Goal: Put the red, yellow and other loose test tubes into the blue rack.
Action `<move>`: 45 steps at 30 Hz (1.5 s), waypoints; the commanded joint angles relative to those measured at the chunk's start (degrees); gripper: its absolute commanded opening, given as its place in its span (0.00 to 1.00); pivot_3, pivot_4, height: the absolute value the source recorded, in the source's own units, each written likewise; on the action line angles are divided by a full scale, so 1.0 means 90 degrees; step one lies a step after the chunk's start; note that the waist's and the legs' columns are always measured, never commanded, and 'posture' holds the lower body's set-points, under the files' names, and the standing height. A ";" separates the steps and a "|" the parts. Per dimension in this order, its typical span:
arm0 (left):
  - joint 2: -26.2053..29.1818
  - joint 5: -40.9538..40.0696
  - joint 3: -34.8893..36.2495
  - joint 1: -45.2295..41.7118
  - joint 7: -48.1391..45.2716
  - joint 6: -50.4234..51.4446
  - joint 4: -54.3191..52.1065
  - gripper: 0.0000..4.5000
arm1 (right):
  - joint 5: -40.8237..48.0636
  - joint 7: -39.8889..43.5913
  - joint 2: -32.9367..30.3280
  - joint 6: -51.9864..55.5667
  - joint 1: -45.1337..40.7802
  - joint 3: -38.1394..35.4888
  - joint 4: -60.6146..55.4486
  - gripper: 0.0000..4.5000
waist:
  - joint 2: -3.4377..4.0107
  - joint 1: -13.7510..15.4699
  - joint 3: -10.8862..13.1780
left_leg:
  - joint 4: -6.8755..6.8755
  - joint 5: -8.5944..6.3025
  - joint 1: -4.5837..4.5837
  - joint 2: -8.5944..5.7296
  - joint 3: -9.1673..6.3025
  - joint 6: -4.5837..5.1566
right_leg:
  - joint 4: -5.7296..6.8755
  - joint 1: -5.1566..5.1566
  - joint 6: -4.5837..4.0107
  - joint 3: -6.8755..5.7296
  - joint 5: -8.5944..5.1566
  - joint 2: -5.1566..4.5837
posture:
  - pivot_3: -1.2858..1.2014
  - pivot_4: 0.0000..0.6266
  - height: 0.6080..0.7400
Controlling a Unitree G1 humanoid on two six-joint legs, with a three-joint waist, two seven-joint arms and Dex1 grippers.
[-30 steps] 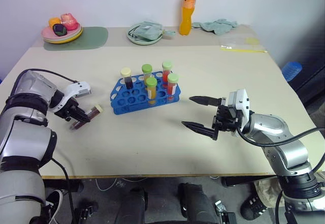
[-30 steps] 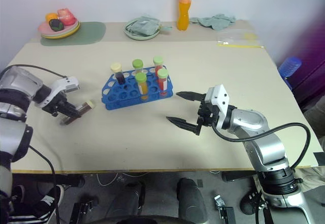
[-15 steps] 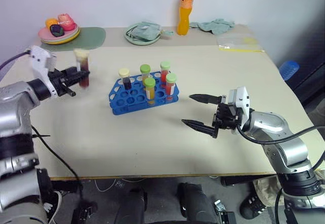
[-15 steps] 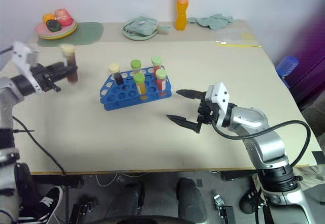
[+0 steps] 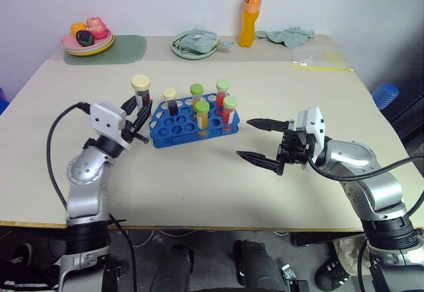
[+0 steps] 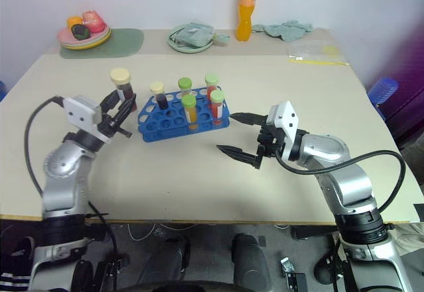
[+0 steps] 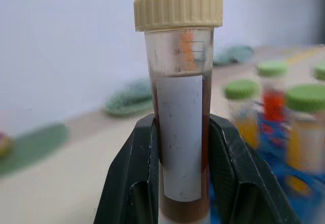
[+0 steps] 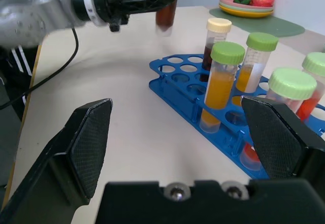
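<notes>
The robot's left gripper needs to release the brown test tube in the blue rack (image 5: 177,130), in front of its cream-capped dark tube. The brown tube is now held upright beside the rack.
The blue rack (image 5: 173,132) stands mid-table with several capped tubes upright in it: one cream-capped dark tube (image 5: 170,100) and green-capped yellow and red ones (image 5: 201,112). Just left of the rack, my left gripper (image 5: 139,114) is shut on a cream-capped test tube of dark brown liquid (image 5: 140,90), held upright above the table. The left wrist view shows that tube (image 7: 180,107) clamped between the black fingers (image 7: 137,183). My right gripper (image 5: 245,138) hovers open and empty to the right of the rack, pointing at it; its wrist view looks at the rack (image 8: 167,71).
Along the back of the table are a plate of fruit (image 5: 87,40) on a green mat (image 5: 126,46), a bowl with a cloth (image 5: 195,42), an orange drink bottle (image 5: 249,14), a teal cloth (image 5: 285,34) and a plastic bag (image 5: 318,58).
My left gripper lifted the dark tube off the table, turned it upright and swung it right to the rack's left end. The right gripper stayed put. The camera view shifted.
</notes>
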 commanded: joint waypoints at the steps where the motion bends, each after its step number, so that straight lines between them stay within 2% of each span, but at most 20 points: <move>1: -0.0152 0.0225 -0.0327 -0.0283 0.0295 -0.0814 0.0406 0.17 | 0.0074 -0.0096 -0.0019 0.0036 -0.0114 -0.0179 -0.0318 1.00 | 0.0000 -0.0004 0.0000 | 0.0000 0.0000 0.0000 -0.0001 0.0000 0.0000 | -0.0001 0.0001 0.0000 0.0000 0.0000 0.0000 | 0.52 0.24 1.00; 8: -0.0434 0.0307 -0.0918 -0.0423 0.0408 -0.1355 0.1138 0.17 | 0.0027 -0.0160 -0.0005 -0.0048 -0.0053 -0.0219 -0.0288 1.00 | 0.0002 -0.0032 -0.0001 | 0.0000 0.0000 0.0002 0.0000 0.0000 0.0001 | 0.0000 0.0000 0.0003 0.0000 0.0001 0.0002 | 0.52 0.24 1.00; 12: -0.0414 0.0124 -0.1096 -0.0386 0.0327 -0.1187 0.1135 0.17 | 0.0014 -0.0176 -0.0023 -0.0122 0.0049 -0.0270 -0.0293 1.00 | 0.0002 -0.0030 -0.0001 | 0.0000 0.0000 0.0001 0.0000 0.0000 0.0001 | 0.0001 0.0001 0.0003 0.0000 0.0001 0.0003 | 0.52 0.24 1.00; 22: -0.0240 0.0080 -0.1222 -0.0085 0.0298 -0.1174 0.1017 0.17 | -0.0020 -0.0187 -0.0052 -0.0259 0.0186 -0.0356 -0.0265 1.00 | 0.0003 -0.0026 -0.0001 | 0.0000 0.0000 0.0002 0.0000 0.0000 0.0001 | 0.0002 0.0001 0.0003 0.0000 0.0001 0.0002 | 0.52 0.24 1.00; 31: -0.0431 0.0202 -0.1355 -0.0133 0.0531 -0.1256 0.1401 0.17 | -0.0055 -0.0209 -0.0027 -0.0312 0.0144 -0.0318 -0.0226 1.00 | 0.0005 -0.0020 -0.0002 | 0.0000 0.0000 0.0003 0.0000 -0.0001 0.0001 | 0.0002 0.0002 0.0002 0.0000 0.0001 0.0002 | 0.52 0.24 1.00; 33: -0.0474 0.0046 -0.1302 -0.0097 0.0543 -0.1135 0.1374 0.17 | -0.0065 -0.0203 -0.0028 -0.0317 0.0151 -0.0323 -0.0233 1.00 | 0.0006 -0.0020 -0.0003 | 0.0000 0.0000 0.0004 0.0000 0.0000 0.0001 | 0.0002 0.0004 0.0002 0.0000 0.0001 0.0002 | 0.52 0.24 1.00; 38: -0.0696 -0.1066 -0.0819 -0.0200 0.0510 -0.0220 0.1167 0.17 | -0.0071 -0.0217 -0.0013 -0.0314 0.0179 -0.0309 -0.0288 1.00 | 0.0005 -0.0023 -0.0003 | 0.0000 0.0000 0.0003 0.0000 -0.0001 0.0001 | 0.0001 0.0004 0.0003 0.0000 0.0000 0.0002 | 0.52 0.24 1.00; 41: -0.0682 -0.1260 -0.0744 -0.0190 0.0521 0.0045 0.1031 0.17 | -0.0065 -0.0216 -0.0002 -0.0309 0.0149 -0.0303 -0.0264 1.00 | 0.0005 -0.0036 -0.0003 | 0.0000 0.0000 0.0004 0.0000 -0.0001 0.0001 | 0.0001 0.0004 0.0003 0.0000 0.0000 0.0003 | 0.52 0.24 1.00; 43: -0.0603 -0.1404 -0.0786 -0.0048 0.0324 0.0164 0.0805 0.40 | -0.0077 -0.0211 0.0005 -0.0320 0.0131 -0.0288 -0.0241 1.00 | 0.0005 -0.0037 -0.0003 | 0.0000 0.0000 0.0005 0.0000 -0.0001 0.0001 | 0.0002 0.0004 0.0003 0.0000 0.0000 0.0004 | 0.52 0.24 1.00; 45: -0.0453 -0.1445 -0.0824 0.0074 0.0125 0.0203 0.0540 0.58 | -0.0084 -0.0205 0.0014 -0.0321 0.0108 -0.0279 -0.0214 1.00 | 0.0005 -0.0041 -0.0003 | 0.0000 0.0000 0.0004 0.0001 -0.0001 0.0001 | 0.0002 0.0004 0.0002 0.0000 0.0000 0.0005 | 0.52 0.24 1.00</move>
